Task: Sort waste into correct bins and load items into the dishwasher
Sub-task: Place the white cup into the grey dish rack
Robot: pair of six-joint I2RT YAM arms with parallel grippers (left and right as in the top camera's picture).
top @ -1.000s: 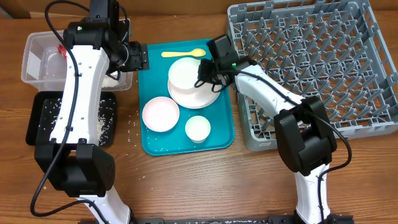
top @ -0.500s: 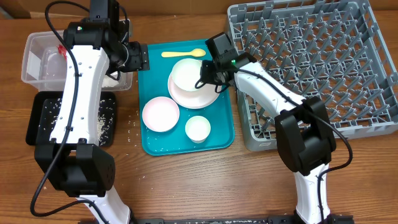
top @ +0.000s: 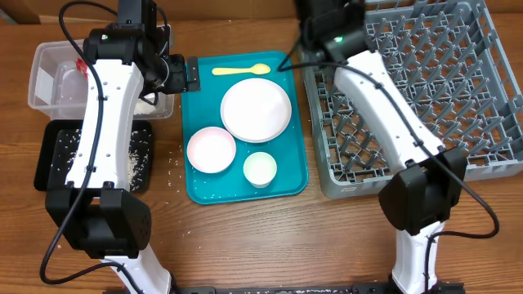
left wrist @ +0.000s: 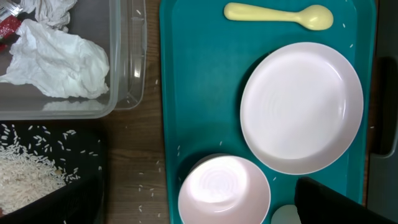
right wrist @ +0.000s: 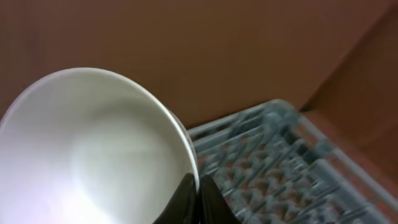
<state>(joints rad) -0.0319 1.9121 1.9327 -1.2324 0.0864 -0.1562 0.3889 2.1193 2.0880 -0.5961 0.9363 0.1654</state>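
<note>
I should set the white cup in the grey dish rack's back corner (top: 329,55) beside the teal tray with my right gripper. The cup is now in the air above the rack.
My right gripper (right wrist: 199,186) is shut on the rim of a white cup (right wrist: 93,149), which it holds in the air above the grey dish rack (right wrist: 273,162). In the overhead view the right arm (top: 359,73) reaches over the rack's (top: 425,82) back left corner and the held cup is hidden. On the teal tray (top: 204,98) lie a white plate (top: 256,110), a bowl (top: 211,149), a second cup (top: 259,168) and a yellow spoon (top: 241,70). My left gripper (left wrist: 199,186) hangs open and empty over the tray's back left corner.
The clear tub (top: 57,73) at the back left holds crumpled tissue (left wrist: 59,59) and a red wrapper (left wrist: 7,25). In front of it the black tray (top: 94,155) holds rice (left wrist: 25,171). Loose grains dot the wood between the bins and the teal tray.
The right gripper has lifted the white cup off the plate and carried it up and back toward the rack. The left gripper's jaws have spread wider; its arm stays put.
</note>
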